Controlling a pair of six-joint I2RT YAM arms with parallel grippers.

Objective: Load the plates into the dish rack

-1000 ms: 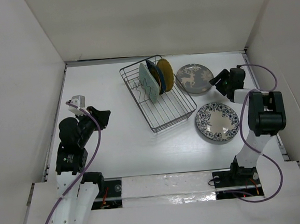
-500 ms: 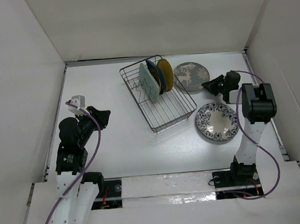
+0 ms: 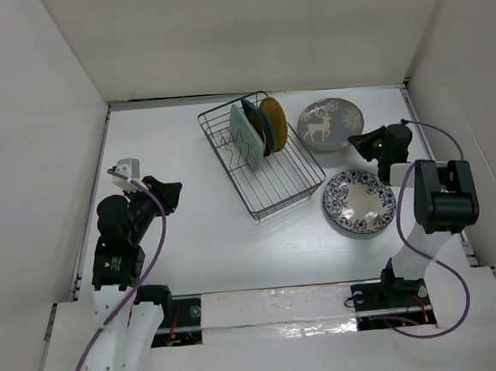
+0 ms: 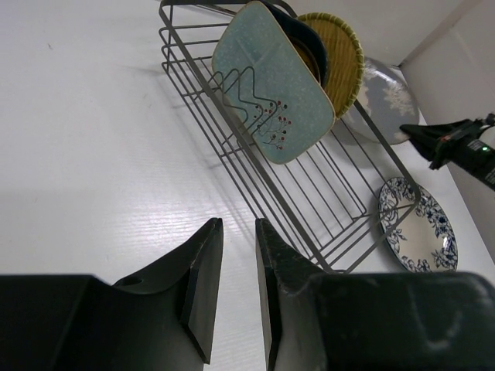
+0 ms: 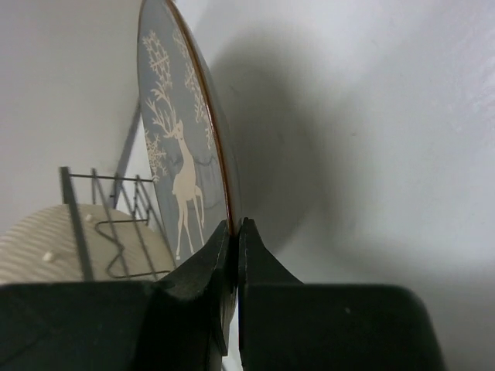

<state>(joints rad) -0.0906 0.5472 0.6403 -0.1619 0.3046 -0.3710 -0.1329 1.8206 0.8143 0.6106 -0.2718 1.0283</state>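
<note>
The grey deer plate, now held beyond the patterned plate, will be set down upright by my right gripper in the rack (image 3: 238,135) against the pale mint rectangular dish.
The dark wire dish rack (image 3: 284,184) (image 4: 352,224) stands mid-table with a pale mint rectangular dish (image 3: 244,138) (image 4: 272,91), a dark blue dish (image 3: 254,125) and a yellow plate (image 3: 274,123) (image 4: 340,58) upright at its far end. My right gripper (image 3: 358,142) (image 5: 234,225) is shut on the near rim of the grey deer plate (image 3: 325,125) (image 5: 179,147), to the right of the rack. The blue-and-white patterned plate (image 3: 359,202) (image 4: 419,226) lies flat on the table below it. At the left of the table my left gripper (image 3: 173,194) (image 4: 236,228) is open a little, holding nothing.
White walls enclose the table on the left, back and right. The right arm's purple cable (image 3: 443,136) loops near the right wall. Bare white table (image 3: 200,232) lies between the left gripper and the rack.
My right gripper moved in onto the deer plate's near rim and shut on it; the plate is now lifted off the table, slightly farther right. The left arm has not moved.
</note>
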